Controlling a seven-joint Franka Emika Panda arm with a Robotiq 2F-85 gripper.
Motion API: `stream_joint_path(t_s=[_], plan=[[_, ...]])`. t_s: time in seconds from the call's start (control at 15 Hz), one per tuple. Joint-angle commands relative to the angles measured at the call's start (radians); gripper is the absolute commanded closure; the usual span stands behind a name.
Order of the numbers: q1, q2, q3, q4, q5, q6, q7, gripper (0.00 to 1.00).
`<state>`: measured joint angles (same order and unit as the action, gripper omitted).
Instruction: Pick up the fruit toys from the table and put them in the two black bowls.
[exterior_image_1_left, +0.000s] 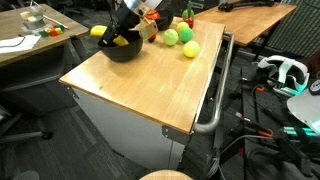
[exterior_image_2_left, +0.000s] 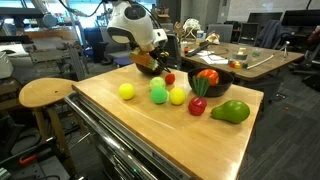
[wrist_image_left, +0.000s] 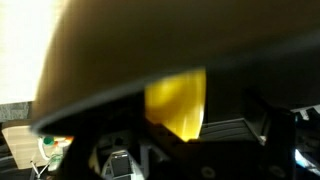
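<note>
The yellow fruit toy's end overhangs the black bowl's outer rim, so I should regrip it and stand it upright inside the bowl (exterior_image_1_left: 122, 50).
My gripper (exterior_image_1_left: 126, 36) hangs low over a black bowl (exterior_image_1_left: 120, 52) at the table's far corner; it also shows in an exterior view (exterior_image_2_left: 150, 57) over that bowl (exterior_image_2_left: 148, 68). In the wrist view a yellow fruit toy (wrist_image_left: 176, 100) sits between the jaws, blurred and close. A second black bowl (exterior_image_2_left: 214, 88) holds an orange-red fruit (exterior_image_2_left: 208, 75). Loose on the table lie a yellow ball (exterior_image_2_left: 126, 91), a green fruit (exterior_image_2_left: 158, 93), a yellow-green ball (exterior_image_2_left: 177, 96), a red radish (exterior_image_2_left: 197, 105) and a green pear-like fruit (exterior_image_2_left: 230, 111).
A small red fruit (exterior_image_2_left: 169, 78) lies between the bowls. A yellow piece (exterior_image_1_left: 97, 31) shows at the first bowl's outer edge. The wooden table (exterior_image_1_left: 140, 90) has a metal handle rail (exterior_image_1_left: 214, 100) along one side. A round stool (exterior_image_2_left: 45, 93) stands beside it.
</note>
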<state>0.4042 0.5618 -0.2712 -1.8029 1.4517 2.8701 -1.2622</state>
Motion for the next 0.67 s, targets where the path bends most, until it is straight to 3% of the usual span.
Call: stream_joint_path(t_s=[0.0,0.07,0.13,0.27,0.6], plan=[[-0.012,-0.03,0.02,-0.013,0.077,0.014,-0.12,0.0],[-0.013,-0.035,0.019,-0.019,0.099,0.014,-0.144,0.0],[-0.014,-0.039,0.019,-0.023,0.125,0.014,-0.172,0.25],[-0.016,-0.045,0.015,-0.033,0.179,0.009,-0.229,0.25],[-0.023,-0.084,0.004,-0.074,0.321,-0.009,-0.346,0.67]])
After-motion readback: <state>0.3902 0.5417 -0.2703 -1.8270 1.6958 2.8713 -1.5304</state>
